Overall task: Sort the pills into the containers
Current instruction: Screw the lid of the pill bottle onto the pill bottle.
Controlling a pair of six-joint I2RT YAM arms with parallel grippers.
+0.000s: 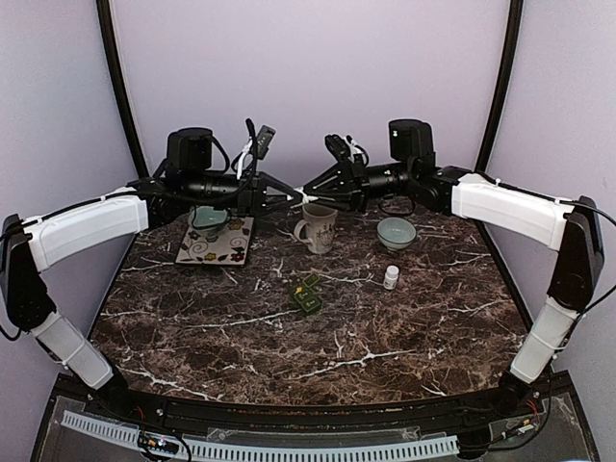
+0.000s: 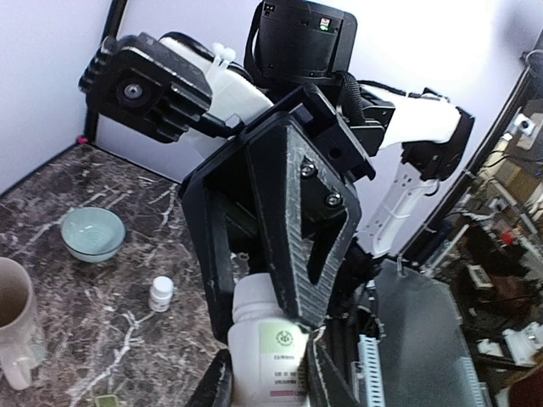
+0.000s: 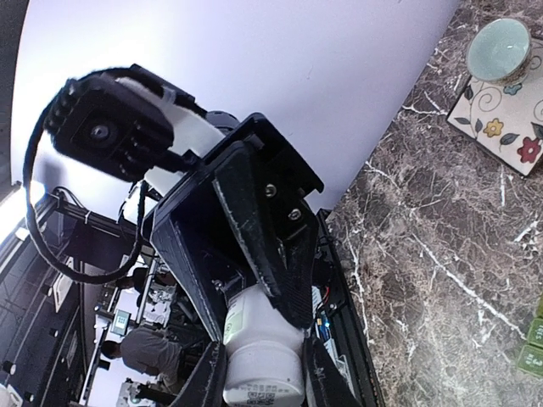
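Note:
Next, my right gripper releases the bottle it is holding, now high above the table, beside the small white pill bottle (image 1: 365, 288), on the side of that bottle toward the pill organiser.
A white pill bottle (image 2: 270, 352) with a pale green label hangs in the air over the back middle of the table, held between both grippers. My left gripper (image 2: 267, 386) is shut on its labelled body. My right gripper (image 3: 261, 377) is shut on the bottle's other end (image 3: 265, 365), which looks like the cap. In the top view the two grippers, left (image 1: 280, 193) and right (image 1: 312, 190), meet tip to tip just above the mug (image 1: 316, 228). A small white pill bottle (image 1: 391, 277) stands on the table. A green pill organiser (image 1: 307, 294) lies near the centre.
A teal bowl (image 1: 209, 221) sits on a flowered tile (image 1: 231, 252) at the back left. A second teal bowl (image 1: 396, 232) stands at the back right. The beige mug is directly below the held bottle. The table is dark marble (image 1: 289, 356).

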